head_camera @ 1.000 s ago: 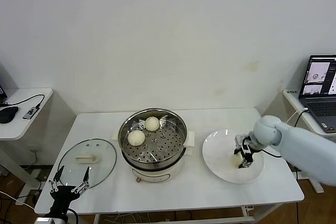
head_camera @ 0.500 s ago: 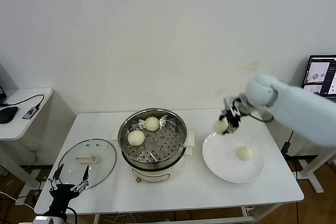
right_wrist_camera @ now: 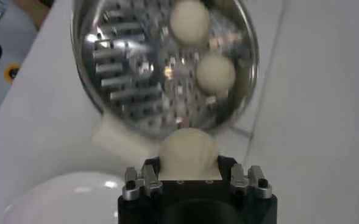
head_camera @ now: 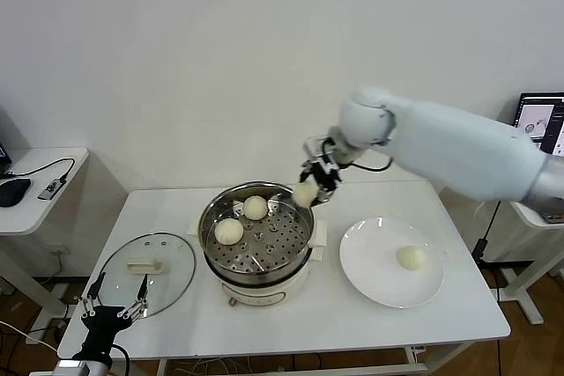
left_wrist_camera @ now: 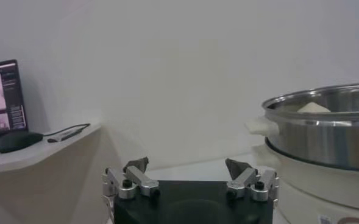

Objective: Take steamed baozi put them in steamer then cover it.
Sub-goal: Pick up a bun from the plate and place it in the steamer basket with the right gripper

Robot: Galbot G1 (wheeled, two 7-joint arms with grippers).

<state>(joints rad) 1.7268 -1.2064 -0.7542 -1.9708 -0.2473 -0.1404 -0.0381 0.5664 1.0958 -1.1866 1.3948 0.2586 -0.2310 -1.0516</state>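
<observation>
My right gripper needs to release the baozi on the bare front part of the perforated tray (head_camera: 257, 253) (right_wrist_camera: 142, 43), near the two baozi.
My right gripper (head_camera: 310, 184) is shut on a cream-white baozi (head_camera: 304, 193) (right_wrist_camera: 188, 152) and holds it in the air over the right rim of the steamer (head_camera: 211, 217). Two baozi (head_camera: 256, 208) (head_camera: 229, 232) lie on the perforated tray inside the shiny pot; the right wrist view shows them too (right_wrist_camera: 189, 19) (right_wrist_camera: 215, 73). One more baozi (head_camera: 410, 257) rests on the white plate (head_camera: 370, 270). The glass cover (head_camera: 167, 279) with its white handle lies flat on the table to the left of the steamer. My left gripper (head_camera: 115, 308) (left_wrist_camera: 188, 170) hangs open at the table's front left corner.
A laptop (head_camera: 539, 125) stands on a side table at far right. Another side table on the left holds a mouse (head_camera: 11, 191) and cables. The steamer's wall (left_wrist_camera: 325, 131) shows close by in the left wrist view.
My right gripper lifted a baozi off the plate and carried it left and up to the steamer's right rim. One baozi stays on the plate. The left arm stayed put.
</observation>
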